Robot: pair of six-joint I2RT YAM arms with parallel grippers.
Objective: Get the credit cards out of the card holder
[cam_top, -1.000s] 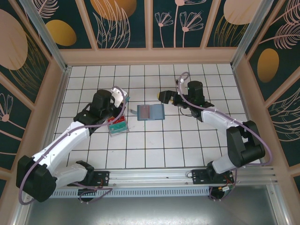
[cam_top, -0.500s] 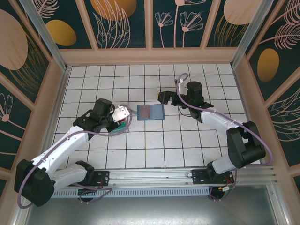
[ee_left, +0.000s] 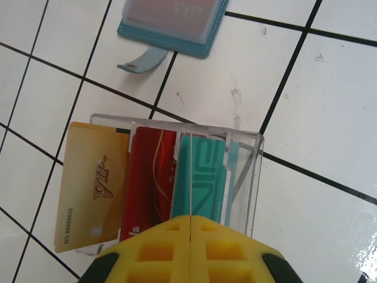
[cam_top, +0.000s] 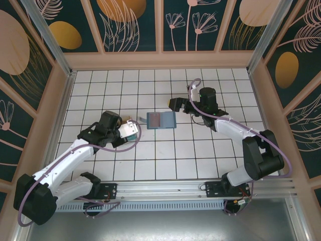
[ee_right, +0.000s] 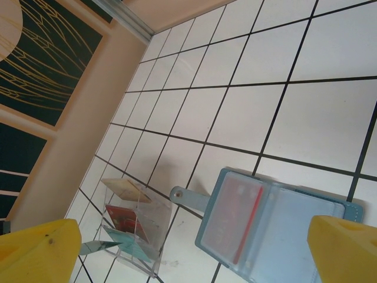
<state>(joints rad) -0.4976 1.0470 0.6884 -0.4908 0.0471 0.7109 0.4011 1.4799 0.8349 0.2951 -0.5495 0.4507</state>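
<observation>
The teal credit card in my left gripper needs to be let go beside the other teal card in the clear tray (cam_top: 128,139) (ee_left: 225,183).
The teal card holder (cam_top: 161,120) lies open and flat on the tiles, with a red credit card (ee_right: 235,221) behind its clear window and its strap (ee_left: 141,61) pointing at the tray. My left gripper (cam_top: 131,129) is low over the clear tray (ee_left: 244,177). It is shut, and the thin edge of a teal card (ee_right: 94,246) runs out from between its fingers. A gold credit card (ee_left: 94,188), a red card (ee_left: 147,177) and a teal card (ee_left: 203,174) stand in the tray. My right gripper (cam_top: 175,104) hangs open past the holder's far right corner.
The tray (cam_top: 126,136) sits about one tile left of the holder. Peach walls (cam_top: 64,100) enclose the white tiled floor, and a metal rail (cam_top: 160,188) runs along the near edge. Open tiles (cam_top: 165,155) lie nearer me than the holder.
My left gripper has swung back from the far side of the tray and now hangs over it, covering it in the top view. The right gripper and the holder have barely moved.
</observation>
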